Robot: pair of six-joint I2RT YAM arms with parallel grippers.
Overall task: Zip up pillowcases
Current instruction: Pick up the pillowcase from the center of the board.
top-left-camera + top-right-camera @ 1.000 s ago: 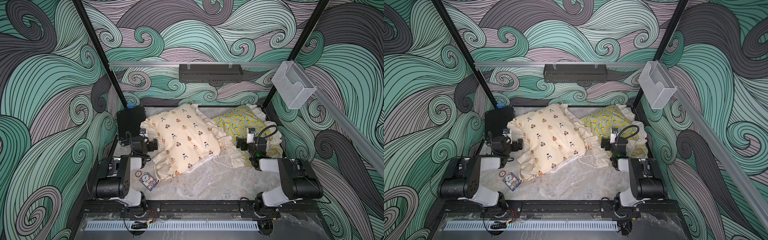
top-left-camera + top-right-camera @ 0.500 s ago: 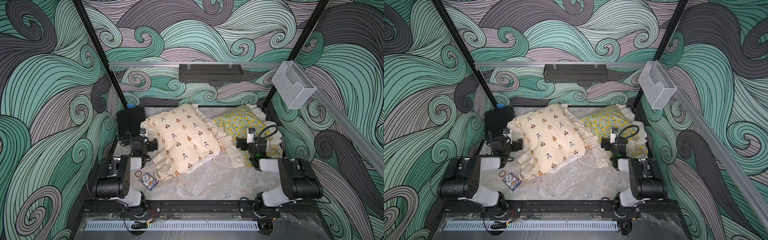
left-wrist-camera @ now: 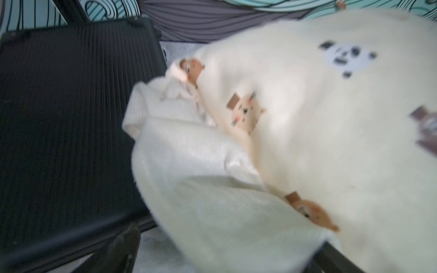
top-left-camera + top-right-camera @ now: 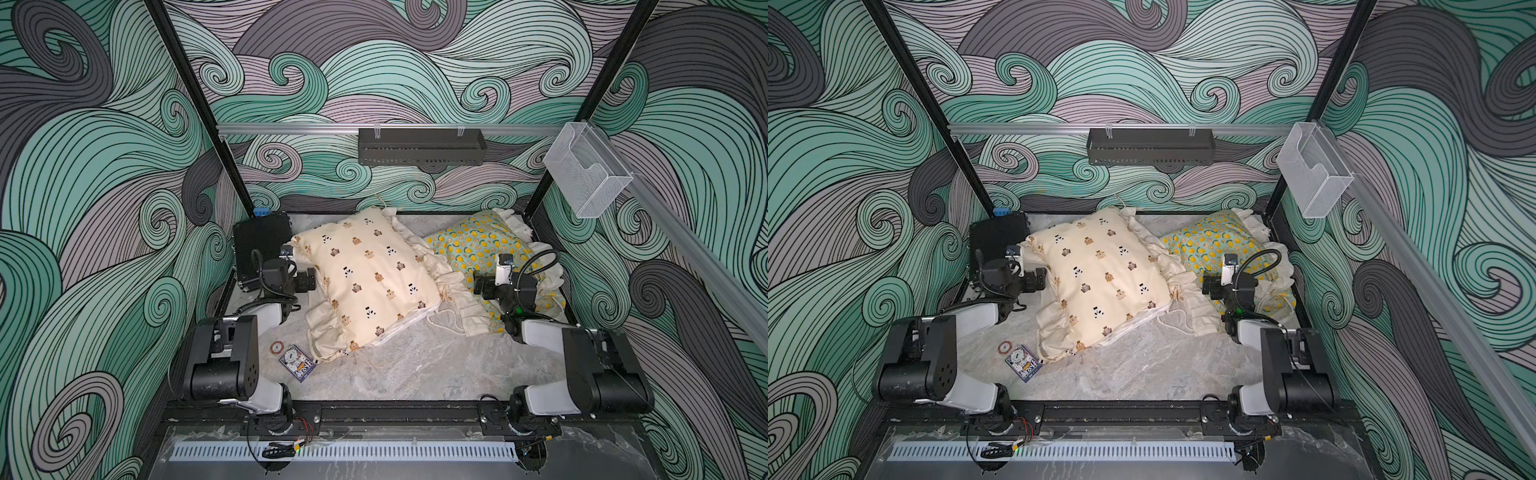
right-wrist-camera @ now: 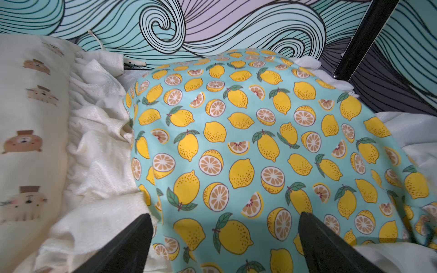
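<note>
The near corner (image 4: 349,350) of the cream bear-print pillowcase, where the ruffled trim meets its front edge, is next for my left gripper to close on.
Both top views show the larger cream bear-print pillowcase (image 4: 365,282) (image 4: 1100,282) lying tilted mid-table, ruffled trim around it. The smaller teal lemon-print pillowcase (image 4: 469,245) (image 4: 1204,245) lies at the back right, touching the first one's ruffle. My left gripper (image 4: 309,280) (image 4: 1040,279) is open at the cream pillowcase's left edge. In the left wrist view, blurred cream fabric (image 3: 307,141) fills the space between the left gripper's (image 3: 224,243) fingers. My right gripper (image 4: 478,286) (image 4: 1208,286) is open over the lemon pillowcase (image 5: 248,141), its fingers (image 5: 142,227) wide apart just above the fabric. No zipper shows.
A black ribbed box (image 4: 259,241) (image 3: 71,118) stands at the back left, beside my left gripper. A round chip (image 4: 277,346) and a small card pack (image 4: 297,363) lie front left. A loose cord (image 4: 440,320) trails by the ruffles. Enclosure walls stand close.
</note>
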